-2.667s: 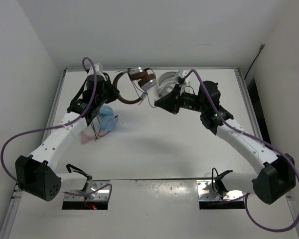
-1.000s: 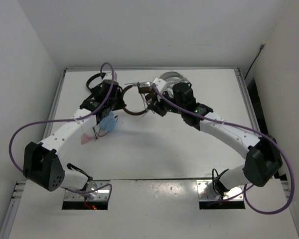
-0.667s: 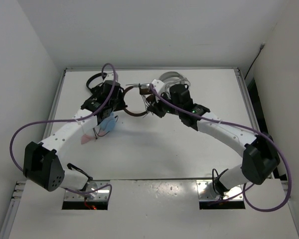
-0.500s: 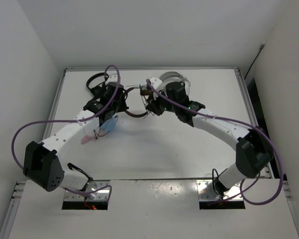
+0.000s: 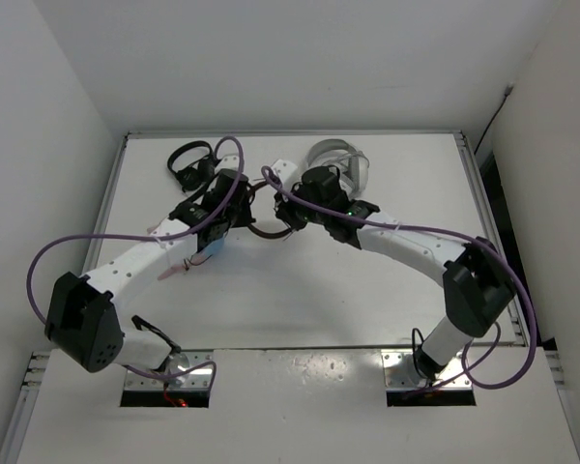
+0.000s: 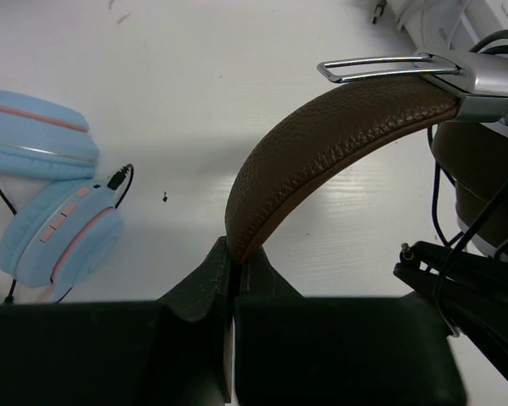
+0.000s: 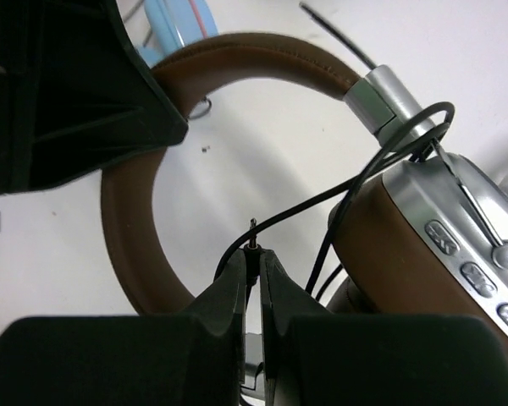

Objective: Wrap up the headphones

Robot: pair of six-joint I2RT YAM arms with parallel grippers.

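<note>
I should release the brown headphones, now at the far middle of the table, from my left gripper on the open table [image 5: 341, 254] in front of the white/grey headphones.
The headphones have a dark brown headband [image 6: 322, 144] [image 7: 127, 228], silver earcups with brown pads [image 7: 423, 245] and a thin black cable [image 7: 356, 190]. In the top view they sit between both arms, at the far middle of the table [image 5: 266, 230]. My left gripper [image 6: 233, 254] is shut on the middle of the headband. My right gripper [image 7: 254, 254] is shut on the cable's plug, whose metal tip sticks up between the fingers. The cable loops round the earcup arm [image 7: 389, 110].
A light blue and pink pair of headphones [image 6: 55, 224] lies left of the brown pair, also in the top view [image 5: 216, 245]. A small black pair [image 5: 188, 162] lies at the far left. A white/grey pair [image 5: 343, 162] lies at the far right behind my right arm.
Both grippers have moved closer together toward the table's middle, carrying the headband and the cable plug. The right arm has swung left and the headphones have shifted toward me.
</note>
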